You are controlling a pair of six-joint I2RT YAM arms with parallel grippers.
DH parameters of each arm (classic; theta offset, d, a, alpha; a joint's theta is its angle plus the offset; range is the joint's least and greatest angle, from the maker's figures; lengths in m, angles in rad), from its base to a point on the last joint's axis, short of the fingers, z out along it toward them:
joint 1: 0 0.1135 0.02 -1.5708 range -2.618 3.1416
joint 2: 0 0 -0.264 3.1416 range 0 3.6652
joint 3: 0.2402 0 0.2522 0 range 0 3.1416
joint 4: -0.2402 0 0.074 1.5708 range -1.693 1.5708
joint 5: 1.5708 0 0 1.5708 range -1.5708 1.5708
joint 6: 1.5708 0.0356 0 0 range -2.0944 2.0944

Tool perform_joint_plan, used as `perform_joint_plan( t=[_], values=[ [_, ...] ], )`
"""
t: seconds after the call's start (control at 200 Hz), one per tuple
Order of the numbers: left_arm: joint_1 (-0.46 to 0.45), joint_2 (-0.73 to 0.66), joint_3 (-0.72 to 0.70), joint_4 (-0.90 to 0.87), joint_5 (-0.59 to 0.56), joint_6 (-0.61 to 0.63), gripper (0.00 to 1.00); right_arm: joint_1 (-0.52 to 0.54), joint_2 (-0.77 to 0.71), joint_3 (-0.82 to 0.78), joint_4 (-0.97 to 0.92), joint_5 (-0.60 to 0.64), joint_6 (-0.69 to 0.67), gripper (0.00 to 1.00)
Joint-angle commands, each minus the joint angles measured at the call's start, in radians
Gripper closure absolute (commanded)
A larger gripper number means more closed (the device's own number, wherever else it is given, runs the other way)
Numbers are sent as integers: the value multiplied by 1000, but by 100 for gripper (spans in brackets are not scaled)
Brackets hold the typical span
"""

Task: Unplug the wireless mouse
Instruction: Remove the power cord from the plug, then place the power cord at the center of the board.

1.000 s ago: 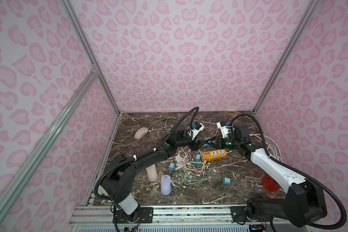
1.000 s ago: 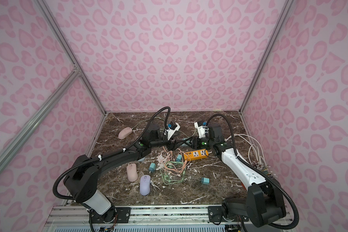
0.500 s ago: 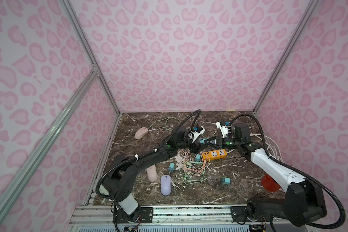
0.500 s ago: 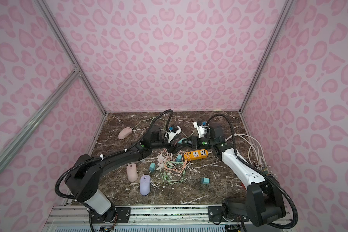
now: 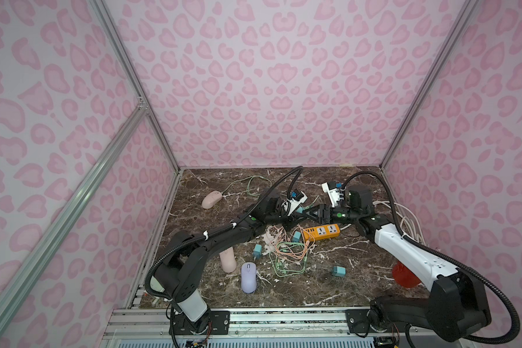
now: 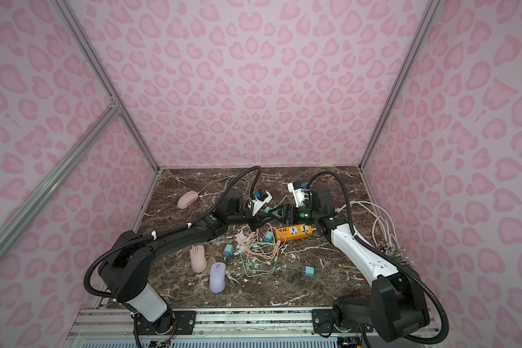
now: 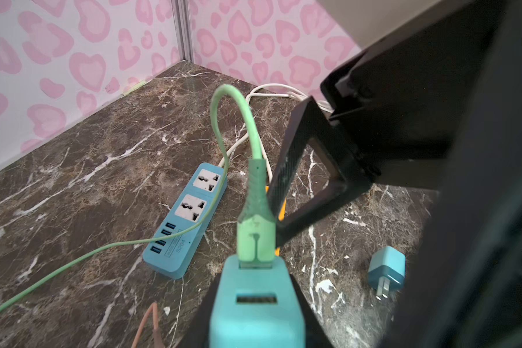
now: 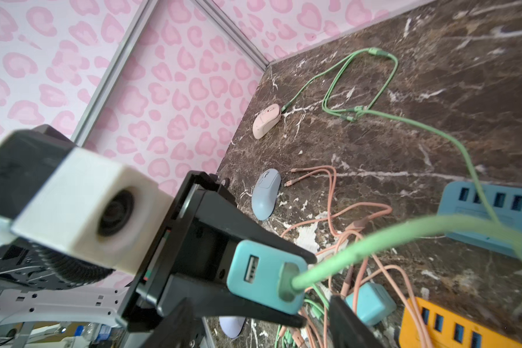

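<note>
Next, I release the teal charger from my left gripper on the floor (image 5: 281,217) next to the USB end of the blue power strip.
A pink wireless mouse (image 5: 211,199) (image 8: 266,120) lies at the far left of the marble floor. Its green cable (image 8: 404,120) runs to a green plug (image 7: 255,238). The plug sits in a teal charger (image 7: 255,304) (image 8: 265,275) lifted above the floor. My left gripper (image 5: 290,214) is shut on that charger. My right gripper (image 5: 309,212) faces it from the right. It is open, its fingers (image 7: 299,180) spread on either side of the green plug and cable.
A blue power strip (image 7: 187,217) and an orange one (image 5: 321,231) lie under the grippers. Tangled pink and green cables (image 5: 287,253), loose teal chargers (image 5: 339,271), a pink mouse (image 5: 228,260) and a lilac mouse (image 5: 249,277) lie nearer the front. White cords (image 5: 410,220) trail at right.
My left jaws have closed on the teal charger. My right jaws have widened around the green plug. Both arms stay meeting at the middle.
</note>
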Motion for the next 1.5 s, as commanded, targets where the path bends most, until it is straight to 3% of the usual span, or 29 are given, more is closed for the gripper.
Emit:
perform_joint_plan(
  t=[0.0, 0.11, 0.335, 0.385, 0.45, 0.66, 0.835, 1.02, 1.12, 1.27, 1.495],
  values=[
    [0, -13, -3, 41, 13, -8, 97, -4, -7, 12, -17, 60, -9, 33],
    [0, -17, -9, 49, 24, -16, 97, -10, -6, 28, -23, 91, -7, 45],
    [-2, -20, -18, 57, 40, -30, 97, -17, 44, 57, 5, 59, 7, 51],
    [-2, -21, -21, 58, 40, -32, 97, -17, 52, 62, 12, 54, 13, 64],
    [-2, -20, -26, 58, 35, -32, 97, -17, 58, 69, 14, 60, 15, 100],
    [4, -4, -90, 87, -18, -56, 97, -93, 22, 165, 4, 144, 34, 100],
    [47, 16, -136, 90, -88, -139, 97, -80, 68, 246, -3, 175, 33, 100],
    [122, 10, -79, -146, -397, -291, 98, -34, 164, 317, -28, 252, -19, 100],
    [156, 83, 13, -301, -465, -306, 98, -8, 246, 385, -50, 336, -65, 100],
    [178, 189, 74, -356, -431, -332, 98, 33, 415, 534, -122, 562, -166, 100],
    [178, 295, 139, -327, -318, -337, 90, 25, 651, 677, -165, 610, -199, 100]
  ],
)
